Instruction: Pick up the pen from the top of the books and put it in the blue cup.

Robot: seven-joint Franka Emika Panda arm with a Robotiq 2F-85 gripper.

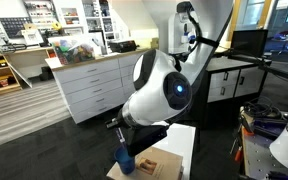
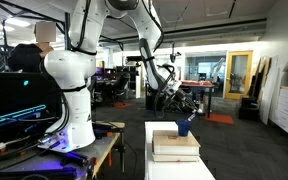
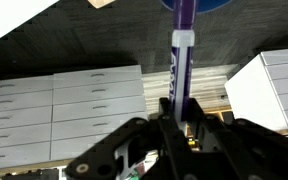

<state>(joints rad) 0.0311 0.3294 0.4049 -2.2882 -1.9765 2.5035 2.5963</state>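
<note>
Next, my gripper releases the pen inside the blue cup (image 1: 125,154) (image 3: 191,4) that is on top of the tan-brown books, with the end of the pen above the cup's rim.
In the wrist view my gripper (image 3: 176,118) is shut on the pen (image 3: 180,60), a purple and white stick whose far end reaches the rim of the blue cup (image 3: 196,4) at the frame's top edge. In both exterior views the blue cup (image 1: 125,157) (image 2: 184,127) stands on top of the tan-brown books (image 1: 156,162) (image 2: 174,146) on the white table. My gripper (image 2: 178,108) hangs just above the cup. In the exterior views the gripper shows below the arm's wrist, and the pen is a thin stick pointing down into the blue cup.
The white table (image 2: 180,168) bears the books and cup. White drawer cabinets (image 1: 94,85) stand behind, and also show in the wrist view (image 3: 44,105). My own white base (image 2: 74,90) and a cluttered desk (image 2: 24,110) stand beside the table.
</note>
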